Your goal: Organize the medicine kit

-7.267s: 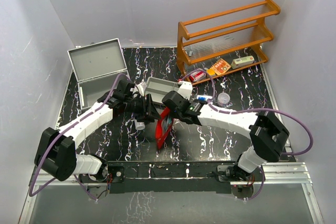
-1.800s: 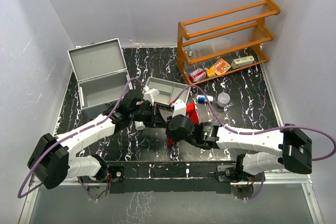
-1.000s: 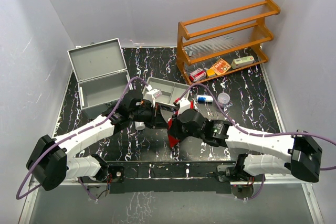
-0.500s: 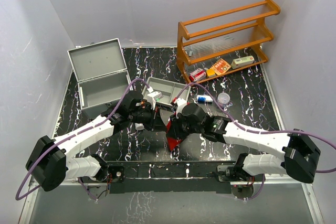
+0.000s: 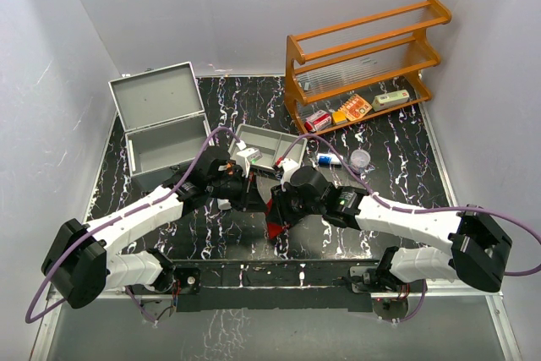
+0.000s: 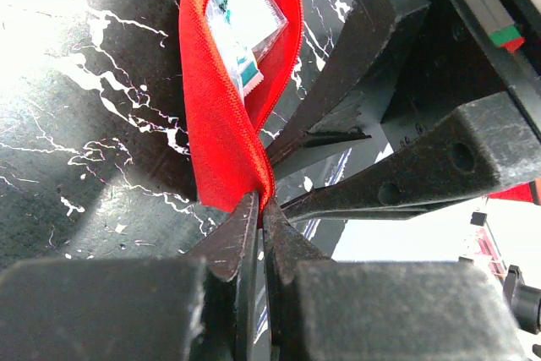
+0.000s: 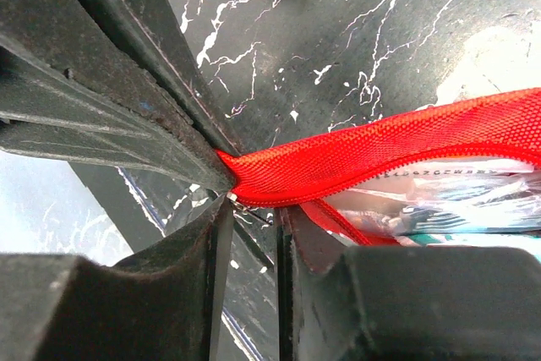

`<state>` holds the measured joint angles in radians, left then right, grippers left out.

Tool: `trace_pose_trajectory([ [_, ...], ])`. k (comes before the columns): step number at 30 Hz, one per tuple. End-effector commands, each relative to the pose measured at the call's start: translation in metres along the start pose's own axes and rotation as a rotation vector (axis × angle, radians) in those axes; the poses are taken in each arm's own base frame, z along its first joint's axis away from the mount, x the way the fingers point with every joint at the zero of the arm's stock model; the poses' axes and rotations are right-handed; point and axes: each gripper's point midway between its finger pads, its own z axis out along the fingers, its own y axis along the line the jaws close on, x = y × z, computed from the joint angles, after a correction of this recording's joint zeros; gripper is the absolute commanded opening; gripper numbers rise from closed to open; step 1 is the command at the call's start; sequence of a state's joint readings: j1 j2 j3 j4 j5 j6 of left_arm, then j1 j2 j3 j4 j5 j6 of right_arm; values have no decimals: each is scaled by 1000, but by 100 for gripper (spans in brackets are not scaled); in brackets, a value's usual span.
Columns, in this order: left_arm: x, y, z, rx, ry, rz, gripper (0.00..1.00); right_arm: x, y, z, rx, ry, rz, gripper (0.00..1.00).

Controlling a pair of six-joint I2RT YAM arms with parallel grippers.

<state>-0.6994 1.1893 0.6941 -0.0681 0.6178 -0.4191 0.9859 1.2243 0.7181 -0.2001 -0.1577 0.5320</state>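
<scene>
My left gripper pinches the zipper's end close beside the zipper pull, so it should take the pouch's fabric [image 6: 218, 182] below the zipper before my right gripper pulls.
A red zip pouch [image 5: 275, 219] is held between my two grippers at the table's near middle. My left gripper [image 5: 251, 196] is shut on the pouch's end; in the left wrist view its fingertips pinch the red fabric [image 6: 226, 128] at the gripper [image 6: 260, 202]. A packet [image 6: 245, 31] shows inside the pouch. My right gripper [image 5: 275, 203] sits right against the left one. In the right wrist view the red edge [image 7: 380, 150] runs to its jaws [image 7: 254, 213], which stand narrowly apart around the metal zipper pull [image 7: 249, 209]. Clear packets show inside.
A grey divided tray [image 5: 254, 132] lies just behind the grippers. An open metal case [image 5: 161, 124] stands at the back left. A wooden rack [image 5: 363, 65] with boxes is at the back right. A small tube [image 5: 330, 159] and a round clear pot [image 5: 361, 159] lie right of the tray.
My right gripper has moved toward the near edge and slightly right, still close to the left gripper. The pouch has shifted slightly right and down. The left arm has moved slightly toward the near edge, its gripper also to the right.
</scene>
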Motion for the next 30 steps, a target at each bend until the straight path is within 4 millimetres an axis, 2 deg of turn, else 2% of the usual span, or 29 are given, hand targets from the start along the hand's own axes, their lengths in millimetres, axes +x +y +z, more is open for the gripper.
trace_pose_trajectory([
  [1,-11,-14,-6,46,-25,36,0,-27,8,-3,-13,-78,-25,27],
  [3,-11,-14,-6,44,-25,35,0,-29,7,-4,-7,-87,-27,31],
  [6,-11,-14,-6,44,-23,33,0,-29,5,-4,1,-89,-26,29],
  [10,-11,-14,-6,44,-21,30,0,-29,2,-2,17,-91,-22,6],
  [12,-11,-13,-6,42,-23,30,0,-30,1,-1,21,-93,-19,0],
  [22,-8,-13,-5,46,-11,21,0,-33,2,-7,20,-118,-26,0],
  [23,-9,-14,-5,45,-11,20,1,-34,2,-7,21,-126,-23,0],
  [27,-7,-14,-4,55,-18,-7,24,-38,4,-7,15,-146,-4,0],
  [30,-5,-16,-3,77,-31,-23,29,-39,5,-6,11,-151,5,0],
])
